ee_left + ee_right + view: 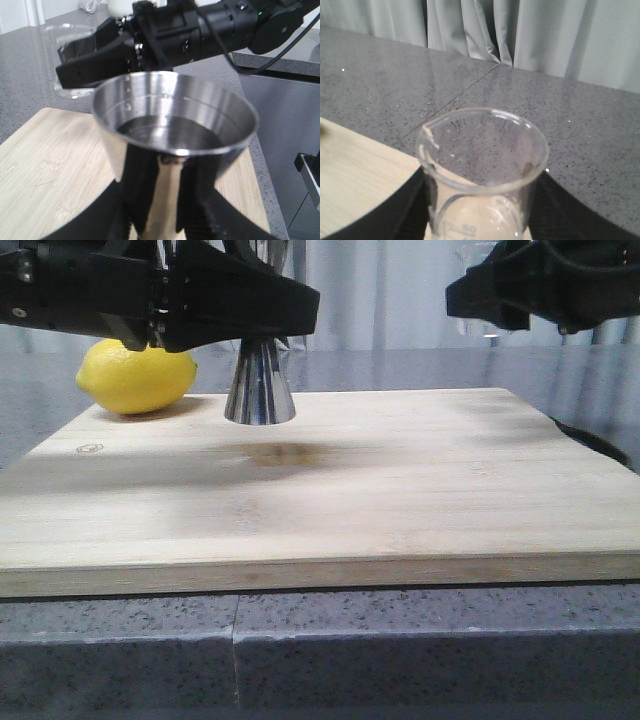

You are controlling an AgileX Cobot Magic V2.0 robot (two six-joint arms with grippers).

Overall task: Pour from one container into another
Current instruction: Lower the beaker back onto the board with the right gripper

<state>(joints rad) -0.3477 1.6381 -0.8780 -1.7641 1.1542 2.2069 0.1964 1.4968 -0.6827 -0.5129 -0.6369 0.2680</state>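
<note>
My right gripper will set the glass beaker down just inside the wooden board's far corner [472,408], away from the yellow lemon.
My left gripper [268,322] is shut on the narrow waist of the steel jigger [259,388]; only the lower cone shows below the fingers, and it seems to hang just above the wooden board [320,490]. In the left wrist view the jigger's upper cup [175,117] is upright with clear liquid in it, the left gripper [167,222] below. My right gripper [480,295] is raised at the right, shut on the glass beaker [482,167]. The beaker stands upright with droplets on its wall and its spout [426,131] toward the board. From the left wrist the beaker [70,55] sits behind the jigger.
A yellow lemon [137,377] lies on the board's far left corner, just left of the jigger. The board rests on a grey speckled counter [320,650]. A dark shape [592,443] lies off the board's right edge. Curtains hang behind.
</note>
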